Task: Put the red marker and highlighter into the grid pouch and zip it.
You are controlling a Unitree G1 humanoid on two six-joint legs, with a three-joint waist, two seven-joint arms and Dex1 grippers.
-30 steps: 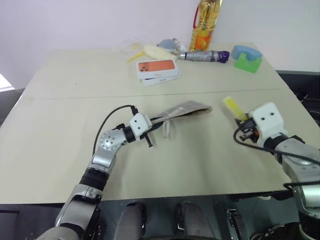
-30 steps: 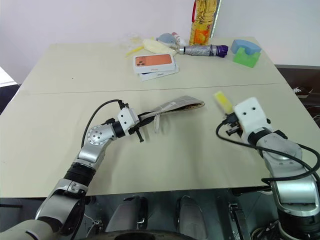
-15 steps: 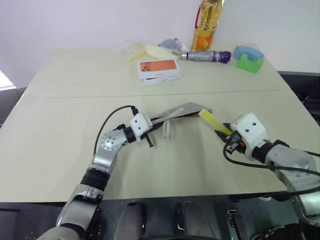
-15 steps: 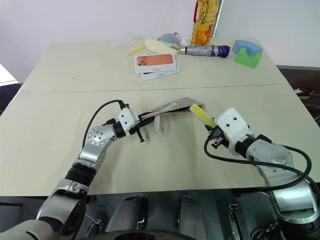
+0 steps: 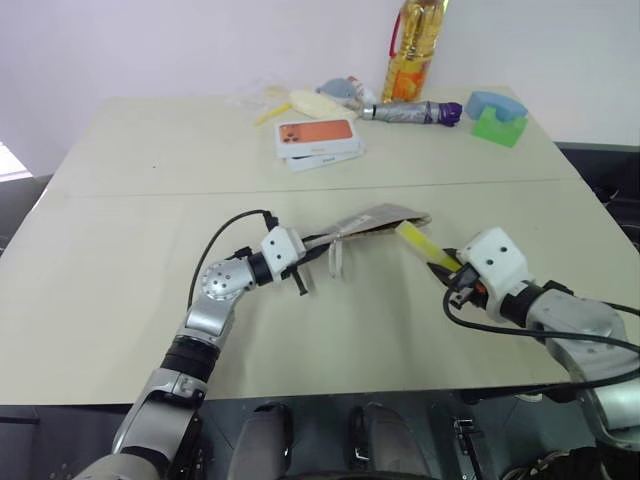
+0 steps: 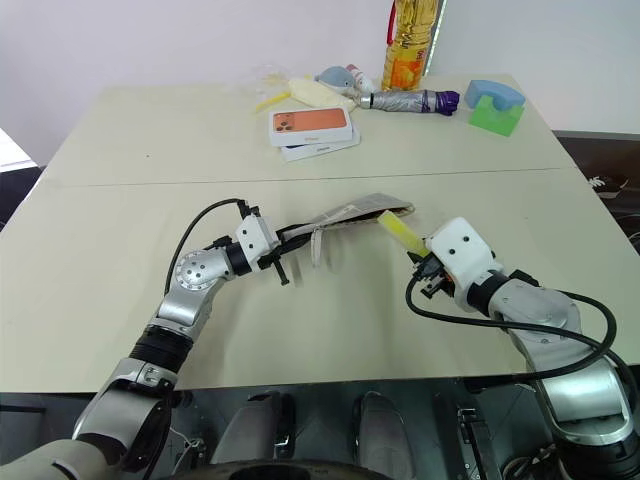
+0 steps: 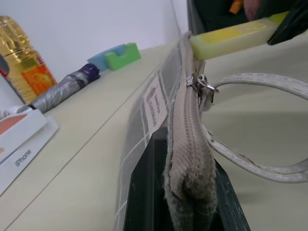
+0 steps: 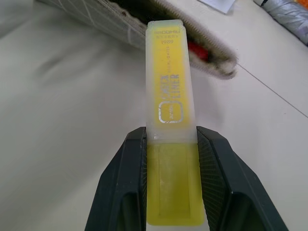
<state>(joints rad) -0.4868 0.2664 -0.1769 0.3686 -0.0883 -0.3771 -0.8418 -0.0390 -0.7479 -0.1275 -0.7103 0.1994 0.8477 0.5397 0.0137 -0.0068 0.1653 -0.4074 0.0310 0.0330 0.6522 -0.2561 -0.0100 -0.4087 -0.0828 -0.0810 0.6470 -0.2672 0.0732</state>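
Observation:
Next, my right gripper releases the yellow highlighter inside the grid pouch's opening (image 5: 399, 228) (image 8: 172, 32), next to the red marker. The highlighter's frosted barrel end now touches that opening.
My left gripper (image 5: 301, 262) is shut on the near end of the grid pouch (image 5: 378, 217), a grey fabric pouch with white grid lines held on edge just above the table. Its zipper ring pull (image 7: 205, 87) hangs near the held end and a strap loops below it. My right gripper (image 8: 171, 138) is shut on the yellow highlighter (image 8: 166, 82), whose pale barrel end touches the pouch's open mouth (image 8: 192, 33). A bit of the red marker (image 8: 198, 51) shows inside that opening.
At the back of the table (image 5: 120, 250) lie an orange phone box (image 5: 315, 133), a folded grey umbrella (image 5: 410, 111), an oil bottle (image 5: 412, 50), a blue and green block (image 5: 496, 118) and pale yellow things (image 5: 296, 101).
My right gripper has swung left and a little down with the highlighter, from beside the pouch to its open end. The left gripper and pouch have stayed put.

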